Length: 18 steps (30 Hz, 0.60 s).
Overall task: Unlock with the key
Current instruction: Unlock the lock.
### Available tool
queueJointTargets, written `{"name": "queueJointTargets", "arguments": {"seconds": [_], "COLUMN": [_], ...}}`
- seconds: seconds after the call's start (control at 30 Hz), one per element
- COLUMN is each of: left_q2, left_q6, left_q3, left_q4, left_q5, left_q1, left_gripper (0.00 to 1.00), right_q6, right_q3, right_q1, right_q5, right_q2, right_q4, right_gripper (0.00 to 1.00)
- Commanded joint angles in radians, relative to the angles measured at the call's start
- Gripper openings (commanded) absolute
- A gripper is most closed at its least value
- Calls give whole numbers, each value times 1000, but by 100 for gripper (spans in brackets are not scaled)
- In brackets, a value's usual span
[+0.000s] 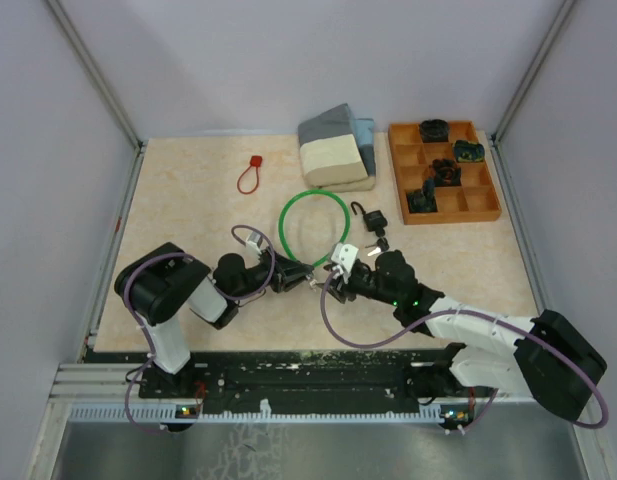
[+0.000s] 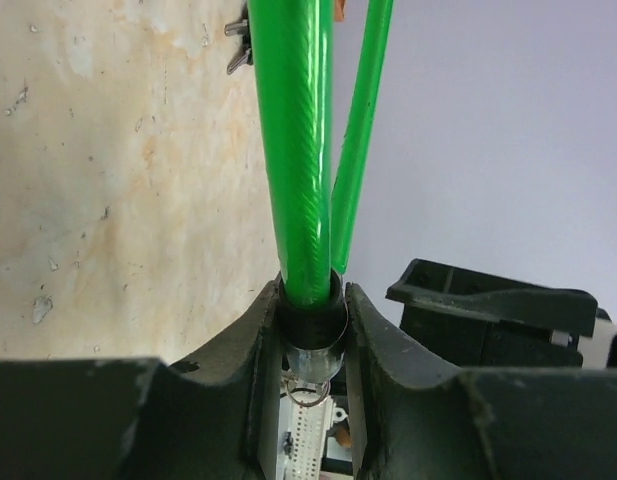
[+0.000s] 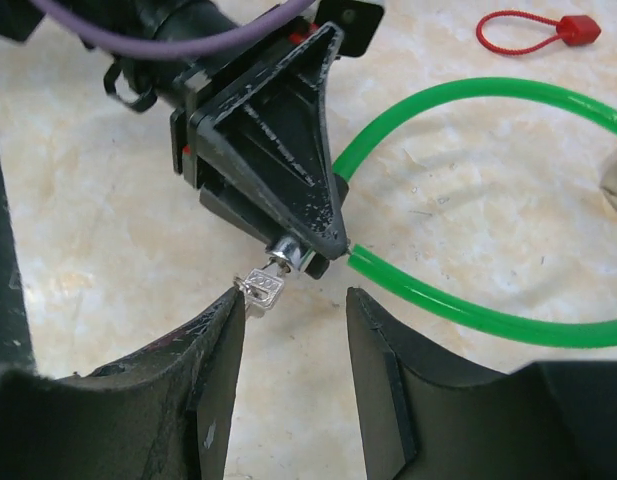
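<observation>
Next, I roll my right gripper, pinch the key's bow (image 3: 261, 287) and turn it before pulling the cable out, as the green cable's end is seated in the lock's body.
A green cable lock (image 1: 313, 228) is held looped above the table. My left gripper (image 1: 300, 280) is shut on its black and silver lock barrel (image 2: 312, 325), the green cable (image 2: 306, 150) running out ahead of the fingers. A small silver key (image 3: 262, 288) sticks in the barrel's end (image 3: 291, 253). My right gripper (image 3: 293, 310) is open, its fingertips just below the key, the left fingertip (image 3: 228, 305) next to the key's bow. In the top view the right gripper (image 1: 333, 278) faces the left one closely.
A black padlock with keys (image 1: 372, 220) lies right of the loop. A red cable tie (image 1: 250, 175) lies at the back left. A folded beige, grey and blue cloth (image 1: 335, 155) and a wooden compartment tray (image 1: 443, 205) with black parts stand at the back.
</observation>
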Motion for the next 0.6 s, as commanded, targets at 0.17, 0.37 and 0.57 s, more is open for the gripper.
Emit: {"name": "queueJointTargets", "arguments": {"seconds": [0.17, 0.37, 0.57], "left_q2": [-97, -169, -194], "left_q6": [57, 90, 96], "left_q3": [15, 30, 40], "left_q4": [-175, -289, -327], "left_q5": [24, 4, -1], "left_q1": [22, 26, 26], "left_gripper": [0, 0, 0], "right_q6": [-517, -637, -693], "right_q3": [-41, -40, -30], "right_q1": [185, 283, 339], "right_q5": [227, 332, 416], "right_q2": [-20, 42, 116], "right_q4": [56, 71, 120], "right_gripper": [44, 39, 37]}}
